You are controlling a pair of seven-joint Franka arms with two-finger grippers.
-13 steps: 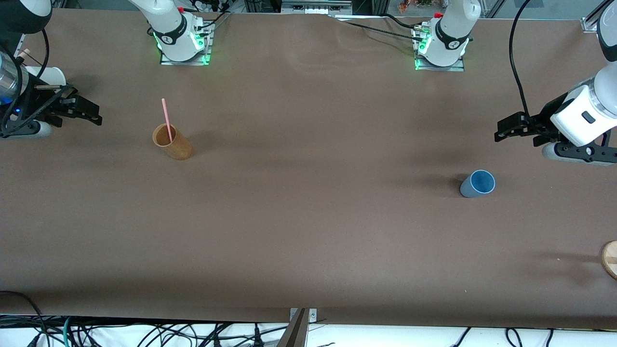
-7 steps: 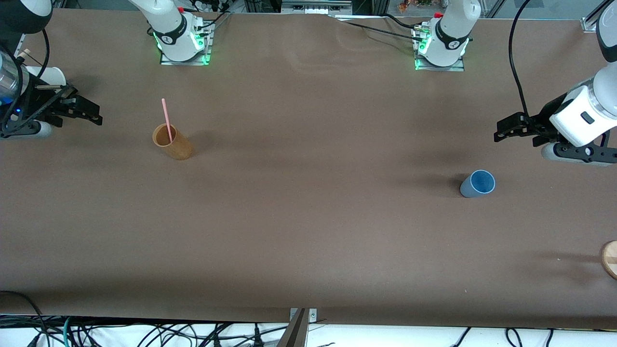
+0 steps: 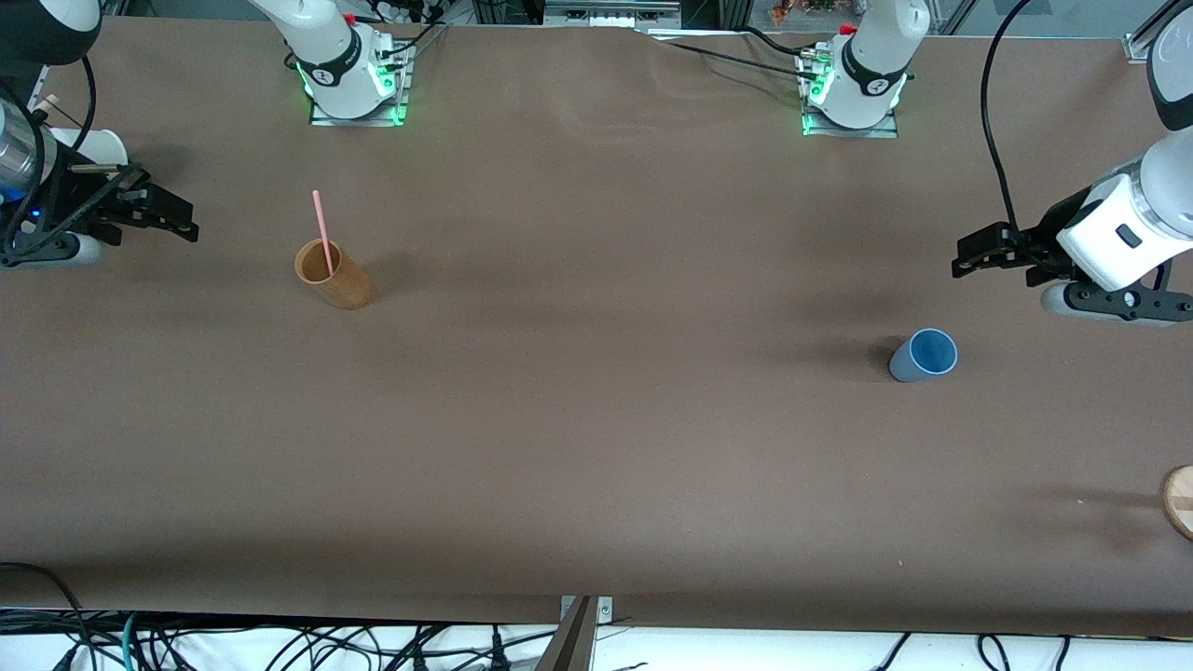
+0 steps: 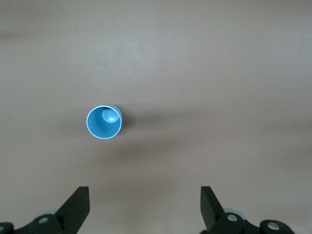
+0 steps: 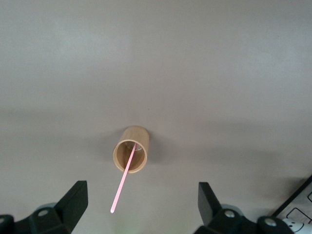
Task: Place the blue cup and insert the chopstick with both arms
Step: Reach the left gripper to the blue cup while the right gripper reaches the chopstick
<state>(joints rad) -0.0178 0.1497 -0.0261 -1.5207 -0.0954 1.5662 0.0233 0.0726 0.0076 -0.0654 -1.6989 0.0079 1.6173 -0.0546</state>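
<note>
The robot's right gripper will next move to the pale-pink chopstick and close on its middle [image 3: 323,230] [image 5: 123,181], a little above the brown cup's rim.
The blue cup [image 3: 925,355] stands upright on the brown table toward the left arm's end; it also shows in the left wrist view [image 4: 104,122]. My left gripper [image 3: 969,253] is open and empty, up in the air beside the cup. The pale-pink chopstick [image 3: 322,231] leans in the tan-brown cup [image 3: 333,274] toward the right arm's end; both show in the right wrist view, chopstick [image 5: 124,179] and brown cup [image 5: 130,148]. My right gripper [image 3: 182,222] is open and empty, in the air beside the brown cup.
A white cup [image 3: 93,146] stands by the right arm at the table's end. A round wooden object [image 3: 1180,499] lies at the table edge at the left arm's end, nearer the front camera. The arm bases [image 3: 352,79] glow green.
My left gripper has drifted slightly lower in the front view, toward the blue cup. The right arm, the cups and the chopstick have not moved.
</note>
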